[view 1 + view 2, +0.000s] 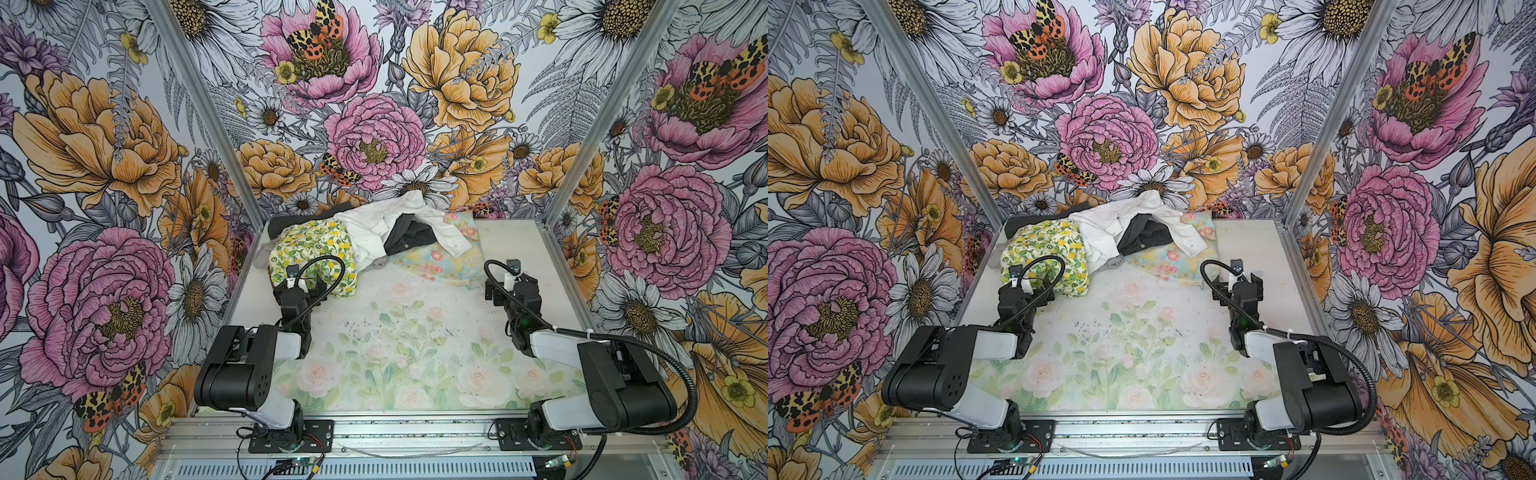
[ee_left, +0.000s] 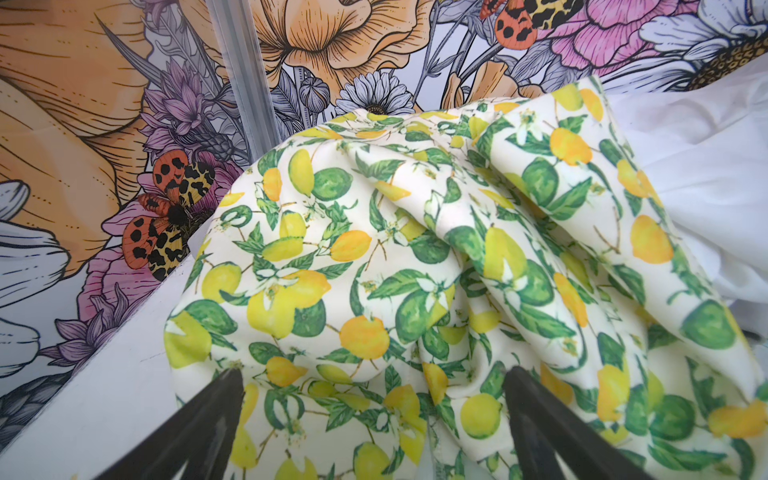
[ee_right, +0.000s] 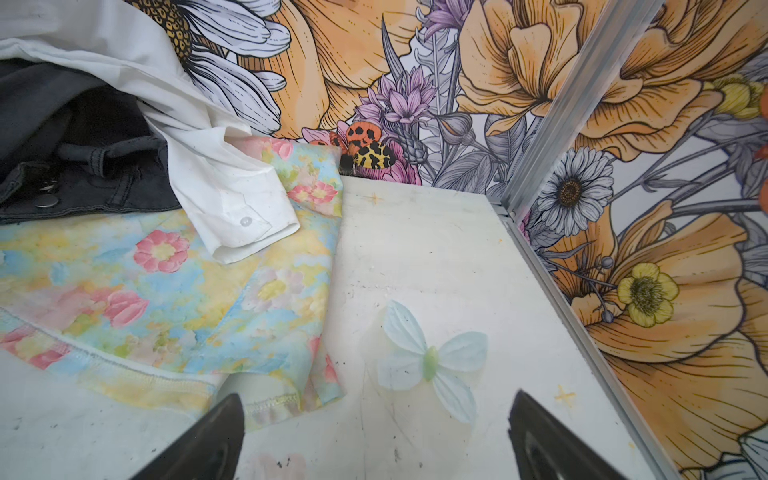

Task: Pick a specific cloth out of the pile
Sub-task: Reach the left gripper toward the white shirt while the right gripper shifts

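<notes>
Next, my left gripper closes on the near fold of the white shirt's cloth [image 1: 377,231], between the lemon-print cloth and the dark grey garment.
The pile [image 1: 365,241] lies at the back of the table against the wall. The cloth [image 1: 374,224], a white shirt, is draped over its top, and one sleeve with a buttoned cuff [image 3: 237,208] trails onto a pastel floral cloth [image 3: 166,291]. A dark grey garment [image 1: 409,239] shows under the shirt. A lemon-print cloth [image 2: 415,270] bulges at the pile's left end. My left gripper [image 2: 372,374] is open right at that lemon cloth, holding nothing. My right gripper [image 3: 376,399] is open over bare table, just past the floral cloth's hem.
A pale rose-print mat [image 1: 415,332] covers the table [image 1: 519,249] in front of the pile. Flower-papered walls with aluminium posts [image 1: 582,166] close in the back and both sides. A pale printed butterfly [image 3: 432,361] marks the surface ahead of my right gripper.
</notes>
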`<move>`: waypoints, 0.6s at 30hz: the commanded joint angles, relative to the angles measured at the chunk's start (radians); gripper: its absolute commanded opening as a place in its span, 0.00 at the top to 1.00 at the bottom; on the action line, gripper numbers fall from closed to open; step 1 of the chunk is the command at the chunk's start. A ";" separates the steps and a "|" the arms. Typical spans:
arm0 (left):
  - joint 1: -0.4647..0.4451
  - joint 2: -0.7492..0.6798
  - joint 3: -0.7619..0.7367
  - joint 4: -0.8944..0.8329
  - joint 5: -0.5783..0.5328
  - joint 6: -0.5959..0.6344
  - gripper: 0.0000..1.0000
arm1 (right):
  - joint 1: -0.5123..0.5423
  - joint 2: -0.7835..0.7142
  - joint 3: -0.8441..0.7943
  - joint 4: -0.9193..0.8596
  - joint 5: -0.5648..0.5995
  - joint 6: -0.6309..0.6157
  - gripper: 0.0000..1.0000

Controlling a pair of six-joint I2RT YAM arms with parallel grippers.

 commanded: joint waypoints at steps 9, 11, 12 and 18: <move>-0.108 -0.173 0.189 -0.385 -0.138 0.068 0.01 | 0.085 -0.127 0.013 -0.048 0.065 -0.069 0.00; -0.128 -0.203 0.234 -0.478 -0.138 0.029 0.01 | 0.090 -0.164 -0.003 -0.035 0.023 -0.045 0.01; -0.141 -0.212 0.255 -0.516 -0.141 0.018 0.01 | 0.089 -0.181 -0.008 -0.033 -0.001 -0.034 0.00; -0.227 -0.211 0.403 -0.755 -0.133 -0.030 0.01 | 0.097 -0.215 -0.005 -0.056 -0.078 -0.009 0.01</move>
